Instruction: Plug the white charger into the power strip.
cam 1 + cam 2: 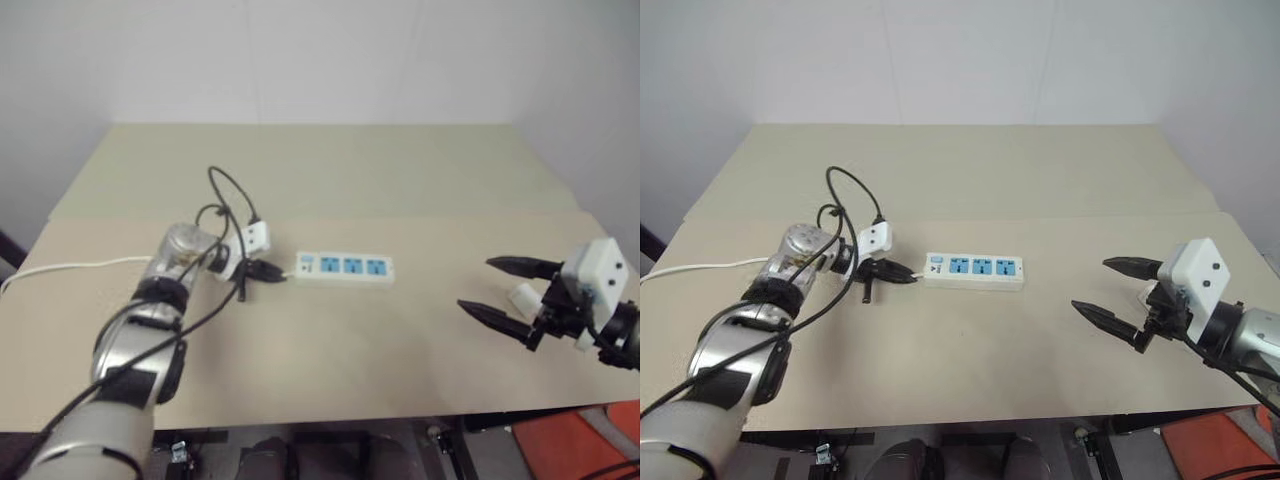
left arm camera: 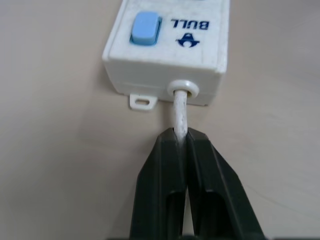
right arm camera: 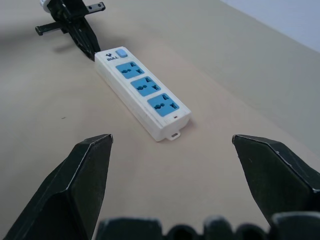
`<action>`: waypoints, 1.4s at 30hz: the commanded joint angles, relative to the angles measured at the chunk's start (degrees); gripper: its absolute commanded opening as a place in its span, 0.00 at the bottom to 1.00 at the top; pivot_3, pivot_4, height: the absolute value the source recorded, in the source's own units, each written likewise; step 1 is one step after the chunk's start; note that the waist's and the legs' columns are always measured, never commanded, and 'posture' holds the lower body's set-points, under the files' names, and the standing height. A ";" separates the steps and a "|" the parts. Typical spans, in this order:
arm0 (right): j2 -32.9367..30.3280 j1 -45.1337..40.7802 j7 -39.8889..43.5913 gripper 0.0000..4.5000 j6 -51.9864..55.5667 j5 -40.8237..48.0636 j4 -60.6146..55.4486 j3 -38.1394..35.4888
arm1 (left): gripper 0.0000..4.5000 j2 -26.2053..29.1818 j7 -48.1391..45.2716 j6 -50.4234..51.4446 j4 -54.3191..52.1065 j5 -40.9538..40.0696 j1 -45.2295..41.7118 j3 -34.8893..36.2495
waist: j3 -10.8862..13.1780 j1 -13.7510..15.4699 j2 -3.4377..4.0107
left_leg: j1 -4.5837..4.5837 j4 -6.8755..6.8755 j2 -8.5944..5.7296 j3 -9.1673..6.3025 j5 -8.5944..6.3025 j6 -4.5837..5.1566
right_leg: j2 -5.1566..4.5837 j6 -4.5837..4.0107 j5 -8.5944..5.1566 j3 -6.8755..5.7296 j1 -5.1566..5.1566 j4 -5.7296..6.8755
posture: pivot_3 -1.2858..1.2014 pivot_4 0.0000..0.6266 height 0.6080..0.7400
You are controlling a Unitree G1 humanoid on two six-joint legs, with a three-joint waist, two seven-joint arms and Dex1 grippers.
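I can see my left gripper holding the power strip by its thin cord, so next I open it and grasp the power strip's switch end [image 1: 306, 265] by both sides before the charger goes in.
The power strip [image 1: 345, 267] lies flat mid-table: a white bar with three blue sockets [image 3: 142, 86] and a blue switch [image 2: 145, 29] at its left end. My left gripper [image 2: 181, 134] is shut on the strip's thin white cord [image 2: 179, 107], just where it leaves the switch end. Off to the right, my right gripper [image 1: 476, 284] hovers above the table, open, with nothing between its fingers in the right wrist view. A small white block [image 1: 523, 296] shows behind those fingers; I cannot tell whether it is the white charger or part of the hand.
The tan tabletop [image 1: 330, 370] runs to a front edge near me, with a greenish surface [image 1: 330, 160] behind it and a wall beyond. The strip's cord [image 1: 70, 266] trails off to the left. Black cables [image 1: 232, 190] loop over my left wrist. Something red [image 1: 565, 445] sits below the table's right corner.
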 commanded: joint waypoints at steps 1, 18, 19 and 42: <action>-0.03 -0.45 -0.11 1.00 -0.68 0.50 -0.68 -1.05 | 0.01 1.30 1.21 9.03 -15.56 -2.68 5.82 0.64 | -0.01 0.06 0.01 | 0.00 0.02 0.01 0.00 0.00 0.00 | 0.00 0.00 0.00 0.00 0.00 0.02 | 0.52 0.24 1.00; -0.45 -0.78 -0.10 1.00 0.78 1.40 -1.62 -1.10 | 0.14 1.84 9.64 31.45 -48.30 -6.62 20.66 -2.81 | -0.01 0.61 0.02 | 0.04 0.03 -0.04 -0.03 0.02 -0.04 | 0.01 0.01 -0.01 0.01 0.07 0.01 | 0.52 0.24 1.00; -0.43 -0.62 -0.13 1.00 0.87 1.43 -1.76 -1.21 | 0.20 2.24 9.28 31.55 -48.74 -6.97 20.95 -2.94 | -0.01 0.57 0.02 | 0.04 0.03 -0.04 -0.03 0.02 -0.04 | 0.01 0.01 -0.01 0.01 0.08 0.01 | 0.52 0.24 1.00; -0.01 -3.75 -0.17 1.00 1.24 1.39 0.45 2.97 | 0.99 2.15 10.14 22.85 -48.86 -21.22 19.25 4.42 | -0.02 0.32 0.03 | 0.10 0.03 -0.05 -0.02 0.05 -0.09 | 0.01 0.00 -0.01 0.02 0.12 0.00 | 0.52 0.24 1.00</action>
